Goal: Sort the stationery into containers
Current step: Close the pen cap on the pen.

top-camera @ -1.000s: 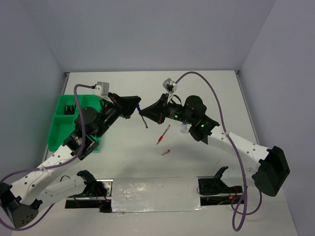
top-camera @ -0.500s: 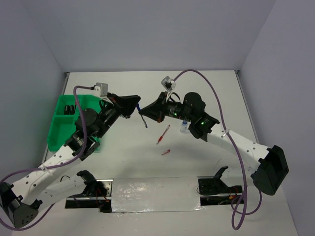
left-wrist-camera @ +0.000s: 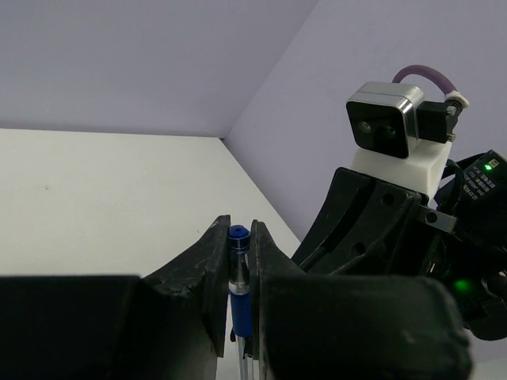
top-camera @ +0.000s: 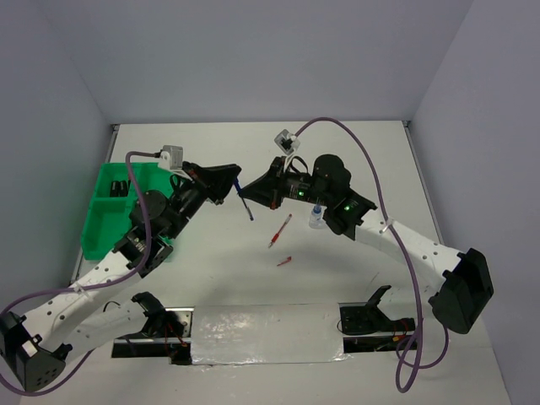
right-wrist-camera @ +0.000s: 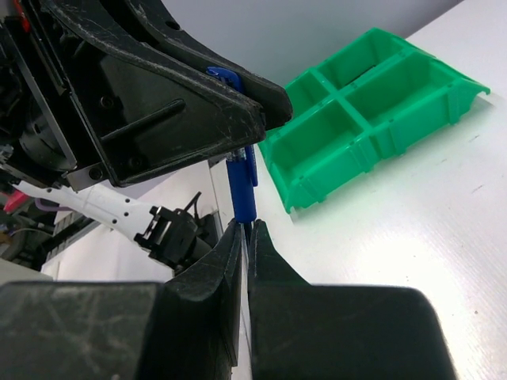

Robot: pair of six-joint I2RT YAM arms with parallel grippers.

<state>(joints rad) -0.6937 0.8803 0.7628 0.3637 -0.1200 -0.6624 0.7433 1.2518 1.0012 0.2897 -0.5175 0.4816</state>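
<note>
Next, I steady the blue pen's body with my right gripper while my left gripper, now pinching the pen by its capped end, takes it nearer its middle (left-wrist-camera: 241, 313).
A thin blue pen (top-camera: 245, 202) hangs in the air over the table's middle, held between both grippers. My left gripper (top-camera: 235, 182) is shut on its blue capped end (left-wrist-camera: 238, 277), with the jaws pressed on both sides. My right gripper (top-camera: 254, 197) is shut on the pen's lower barrel (right-wrist-camera: 242, 190), just below the blue cap. The green four-compartment tray (top-camera: 103, 221) stands at the left and also shows in the right wrist view (right-wrist-camera: 372, 119). A red pen (top-camera: 280, 230), a small red piece (top-camera: 284, 261) and a blue-capped clear bottle (top-camera: 316, 218) lie on the table.
The right arm's wrist camera (left-wrist-camera: 388, 127) and black gripper body fill the right side of the left wrist view. The left arm's black gripper body (right-wrist-camera: 158, 95) fills the upper left of the right wrist view. Grey walls enclose the white table.
The right wrist has shifted slightly up and to the left. The blue pen stays held between both grippers at nearly the same spot.
</note>
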